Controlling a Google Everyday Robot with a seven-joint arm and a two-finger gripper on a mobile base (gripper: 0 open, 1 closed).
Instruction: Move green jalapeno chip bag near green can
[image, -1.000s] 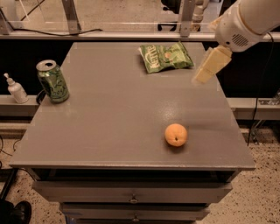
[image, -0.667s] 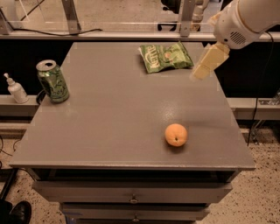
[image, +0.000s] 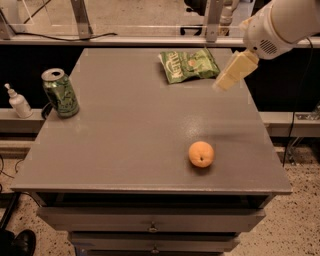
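Note:
The gripper will next go to the green jalapeno chip bag and close on the bag's end (image: 209, 65) farthest from the green can.
The green jalapeno chip bag (image: 189, 65) lies flat at the far side of the grey table (image: 125, 145), right of centre. The green can (image: 60, 93) stands upright near the table's left edge. My gripper (image: 232, 73), a pale cream finger piece on a white arm, hangs above the table just right of the bag, close to its right edge and apart from it. It holds nothing that I can see.
An orange (image: 201, 154) sits on the table toward the front right. A small white pump bottle (image: 19, 102) stands on a ledge left of the table, beside the can. Drawers run under the table's front edge. Metal posts stand behind the table.
My gripper has moved a little to the left, closer to the bag's right edge. The bag, can and orange have not moved.

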